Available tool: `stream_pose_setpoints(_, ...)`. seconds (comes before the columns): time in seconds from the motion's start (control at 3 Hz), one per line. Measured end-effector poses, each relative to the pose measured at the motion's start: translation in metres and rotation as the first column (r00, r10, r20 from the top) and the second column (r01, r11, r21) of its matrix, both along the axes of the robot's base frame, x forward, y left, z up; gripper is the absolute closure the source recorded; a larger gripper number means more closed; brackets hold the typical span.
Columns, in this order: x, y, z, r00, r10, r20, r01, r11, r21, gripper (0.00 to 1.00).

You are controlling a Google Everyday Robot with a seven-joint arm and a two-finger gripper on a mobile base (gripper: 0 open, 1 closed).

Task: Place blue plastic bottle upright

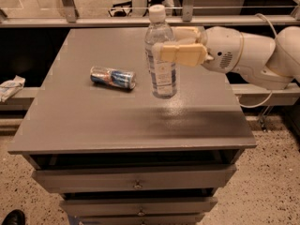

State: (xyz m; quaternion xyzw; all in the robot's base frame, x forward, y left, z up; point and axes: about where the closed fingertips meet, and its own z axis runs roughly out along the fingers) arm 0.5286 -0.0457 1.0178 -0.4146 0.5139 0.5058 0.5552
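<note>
I need to set the plastic bottle upright with my gripper on the grey table's front half (158, 119), closer to the drawers than the drink can is.
The plastic bottle (162, 77) is clear with a white cap and a blue-and-white label. It is upright over the middle of the grey table (117, 123), and its base is held above the top. My gripper (165, 44) reaches in from the right at the bottle's upper body. One cream finger (180, 54) lies across the front of the bottle and the other behind it. It is shut on the bottle.
A blue-and-silver drink can (112, 77) lies on its side left of the bottle. The table has drawers (136, 178) below its front edge. My white arm (248, 55) spans the right side. A metal rail (93, 20) runs behind the table. A white cloth (9, 87) lies at the far left.
</note>
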Motion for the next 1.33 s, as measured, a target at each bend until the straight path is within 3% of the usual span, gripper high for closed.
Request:
stream_pose_setpoints(1.0,-0.003,0.001,-0.053,0.9991,-0.017,-0.038,0.021,0.994,0.105,0.97)
stream_pose_setpoints(1.33,-0.004,0.001,-0.061,0.9991,-0.011,-0.041,0.015,0.994,0.112,0.75)
